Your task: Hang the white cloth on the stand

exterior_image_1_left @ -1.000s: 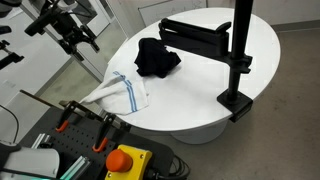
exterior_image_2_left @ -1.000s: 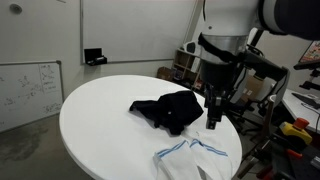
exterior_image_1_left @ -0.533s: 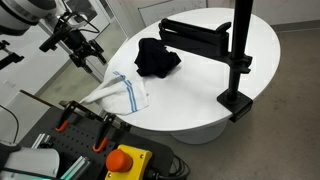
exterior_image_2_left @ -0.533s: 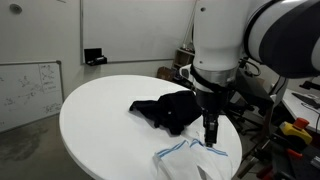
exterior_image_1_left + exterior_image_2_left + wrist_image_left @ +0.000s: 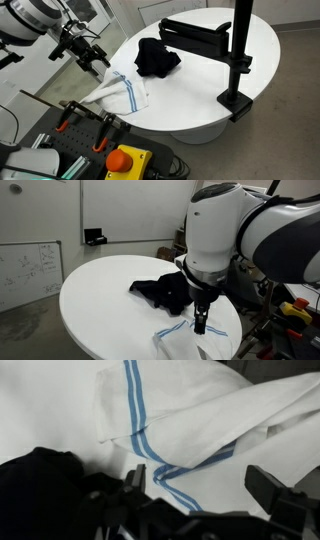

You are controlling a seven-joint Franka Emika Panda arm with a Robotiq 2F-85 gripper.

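The robot's gripper should next grab the white cloth by the fold (image 5: 104, 82) (image 5: 238, 473) next to its blue stripes, on the side at the table's edge, away from the black cloth.
The white cloth with blue stripes (image 5: 118, 93) lies crumpled at the edge of the round white table (image 5: 200, 90); it also shows in an exterior view (image 5: 192, 338) and fills the wrist view (image 5: 200, 420). My gripper (image 5: 97, 66) hangs just above the cloth with its jaws open and empty; it also shows in an exterior view (image 5: 200, 326). In the wrist view the gripper (image 5: 200, 485) has its two fingers apart over a blue stripe. The black stand (image 5: 225, 45) rises at the table's other side.
A black cloth (image 5: 157, 57) lies mid-table, next to the stand's arm, and also shows in an exterior view (image 5: 168, 288) and in the wrist view (image 5: 40, 480). An orange emergency stop button (image 5: 127, 160) and equipment sit below the table edge.
My gripper has come down and moved towards the white cloth, from well above the table edge to just over the cloth. The cloths have not moved.
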